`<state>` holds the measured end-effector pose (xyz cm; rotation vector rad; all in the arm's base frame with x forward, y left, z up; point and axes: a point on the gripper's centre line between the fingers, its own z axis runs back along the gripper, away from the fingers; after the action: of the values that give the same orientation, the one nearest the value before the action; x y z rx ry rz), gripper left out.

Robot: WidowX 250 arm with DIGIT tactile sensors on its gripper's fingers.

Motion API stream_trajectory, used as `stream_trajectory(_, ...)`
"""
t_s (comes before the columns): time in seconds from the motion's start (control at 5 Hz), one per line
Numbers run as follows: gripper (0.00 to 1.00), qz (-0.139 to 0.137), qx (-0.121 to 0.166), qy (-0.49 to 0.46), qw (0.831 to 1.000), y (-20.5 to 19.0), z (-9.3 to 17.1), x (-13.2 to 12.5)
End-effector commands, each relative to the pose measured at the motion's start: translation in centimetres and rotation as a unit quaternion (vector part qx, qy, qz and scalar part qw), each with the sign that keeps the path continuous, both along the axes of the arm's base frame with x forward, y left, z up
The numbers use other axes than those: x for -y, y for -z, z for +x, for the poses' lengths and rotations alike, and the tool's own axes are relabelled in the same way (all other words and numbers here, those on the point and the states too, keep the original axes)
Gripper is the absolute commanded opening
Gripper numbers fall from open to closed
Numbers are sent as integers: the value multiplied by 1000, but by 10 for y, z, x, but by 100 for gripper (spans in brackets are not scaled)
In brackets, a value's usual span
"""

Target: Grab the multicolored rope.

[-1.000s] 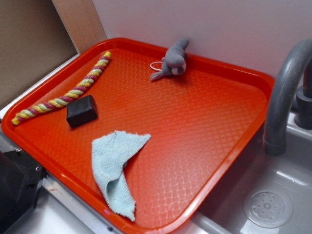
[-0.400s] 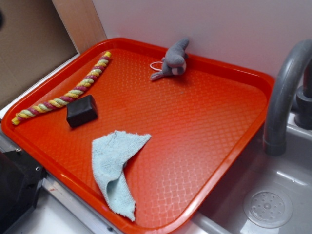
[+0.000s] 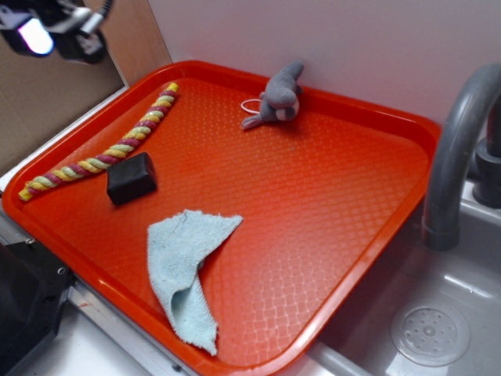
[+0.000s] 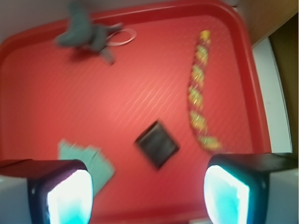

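My gripper needs to close on the far half of the multicolored rope (image 3: 145, 127) (image 4: 196, 83), between the black block and the rope's far yellow end.
The multicolored rope (image 3: 106, 153) (image 4: 198, 102), twisted in yellow, maroon and pale green, lies along the left edge of the red tray (image 3: 313, 196). My gripper (image 3: 51, 31) hangs high above the tray's far left corner, well clear of the rope. In the wrist view my gripper (image 4: 147, 198) is open, its two glowing pads wide apart with nothing between them. The rope's near end sits just above the right fingertip (image 4: 226, 196) in that blurred view.
A black block (image 3: 131, 178) (image 4: 157, 143) rests beside the rope's middle. A light blue cloth (image 3: 186, 266) lies near the tray's front edge. A grey stuffed toy (image 3: 278, 95) sits at the back rim. A grey faucet (image 3: 458, 141) and sink (image 3: 430, 333) stand to the right.
My gripper has come into the exterior view at the top left; it was not visible in the earlier frames. The objects on the tray have not moved.
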<state>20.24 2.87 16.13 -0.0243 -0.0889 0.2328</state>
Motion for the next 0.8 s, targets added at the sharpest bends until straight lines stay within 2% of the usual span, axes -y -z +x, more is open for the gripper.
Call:
stream_trajectory(0.0, 100, 61, -14, -42, 997, 59, 28, -46)
stream_trajectory(0.4, 100, 69, -46, -58, 995, 108, 41, -64)
stream_trajectory(0.6, 100, 46, -72, -42, 995, 134, 45, -69)
